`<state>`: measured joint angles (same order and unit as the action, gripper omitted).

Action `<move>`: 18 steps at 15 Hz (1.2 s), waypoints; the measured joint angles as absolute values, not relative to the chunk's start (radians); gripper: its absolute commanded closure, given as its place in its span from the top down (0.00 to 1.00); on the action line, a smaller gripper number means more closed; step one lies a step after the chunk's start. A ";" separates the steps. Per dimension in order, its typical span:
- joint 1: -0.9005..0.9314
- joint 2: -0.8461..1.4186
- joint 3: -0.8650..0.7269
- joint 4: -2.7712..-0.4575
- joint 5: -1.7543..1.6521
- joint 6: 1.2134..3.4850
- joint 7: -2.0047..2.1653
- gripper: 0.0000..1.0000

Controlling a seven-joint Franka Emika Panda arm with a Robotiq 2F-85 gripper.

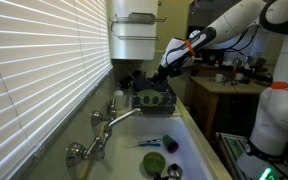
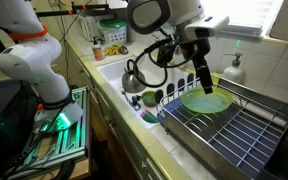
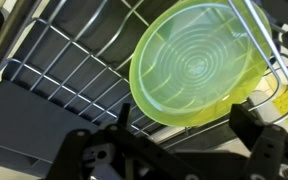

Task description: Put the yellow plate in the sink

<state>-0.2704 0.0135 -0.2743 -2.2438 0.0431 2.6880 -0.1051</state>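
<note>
The yellow plate's rim (image 1: 160,93) (image 3: 137,103) has a side facing the empty wires of the dish rack. Next, my gripper closes on it there.
The yellow plate (image 2: 206,102) is a round, lime yellow-green dish lying in the dark wire dish rack (image 2: 234,135), at the end nearest the sink. In the wrist view the plate (image 3: 199,65) fills the upper right, resting tilted on the rack wires. My gripper (image 2: 202,80) hangs just above the plate, open, and holds nothing. Its two dark fingers (image 3: 184,120) stand on either side of the plate's near rim. The long white sink (image 1: 187,135) runs from the rack (image 1: 154,102) toward the chrome faucet (image 1: 109,122). My gripper (image 1: 165,72) is over the rack there.
In the sink lie a dark green cup (image 1: 154,162), a chrome kettle (image 2: 134,78) and small utensils. A soap bottle (image 2: 231,68) stands behind the rack. Window blinds (image 1: 34,70) line the wall. A white cabinet (image 1: 134,30) hangs over the rack.
</note>
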 measured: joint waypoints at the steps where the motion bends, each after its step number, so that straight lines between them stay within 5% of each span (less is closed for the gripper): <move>1: -0.273 0.029 -0.276 -2.239 0.063 2.698 -0.122 0.88; 6: -0.294 0.096 -0.277 -2.211 0.100 2.723 -0.157 0.64; 8: -0.302 0.117 -0.277 -2.200 0.101 2.723 -0.160 0.67; 18: -0.328 0.202 -0.269 -2.158 0.109 2.747 -0.162 0.39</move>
<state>-0.3284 0.2015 -0.2687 -2.1583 0.1095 2.7470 -0.1620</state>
